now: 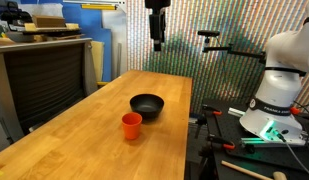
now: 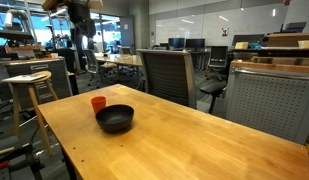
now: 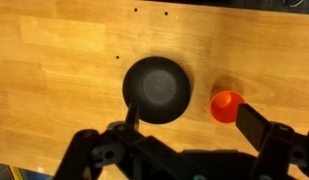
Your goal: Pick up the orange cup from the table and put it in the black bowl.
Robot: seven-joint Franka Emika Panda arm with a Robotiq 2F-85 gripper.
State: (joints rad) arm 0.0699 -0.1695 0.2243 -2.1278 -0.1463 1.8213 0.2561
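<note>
Next, I should move to the orange cup's rim (image 1: pixel 136 114) (image 3: pixel 212 102) on the side facing the black bowl and close my gripper there.
The orange cup (image 1: pixel 132 125) stands upright on the light-brown wooden table (image 1: pixel 84 140), close beside the black bowl (image 1: pixel 147 104). Both exterior views show them: the cup (image 2: pixel 98 102) sits right next to the bowl (image 2: pixel 115 119) on the table (image 2: pixel 184 140). In the wrist view the bowl (image 3: pixel 154 89) is central and empty, with the cup (image 3: pixel 227 105) to its right on the table (image 3: pixel 64 60). My gripper (image 1: pixel 159 40) hangs high above the table, open and empty; its fingers (image 3: pixel 189 118) straddle the space below bowl and cup. It also appears at the top of an exterior view (image 2: pixel 82 35).
A dark grey cabinet (image 1: pixel 44 70) with boxes stands beside the table. The robot base (image 1: pixel 276 95) is at the table's side. Office chairs (image 2: pixel 169 70), a wooden stool (image 2: pixel 29 90) and a mesh cabinet (image 2: pixel 269 95) surround the table.
</note>
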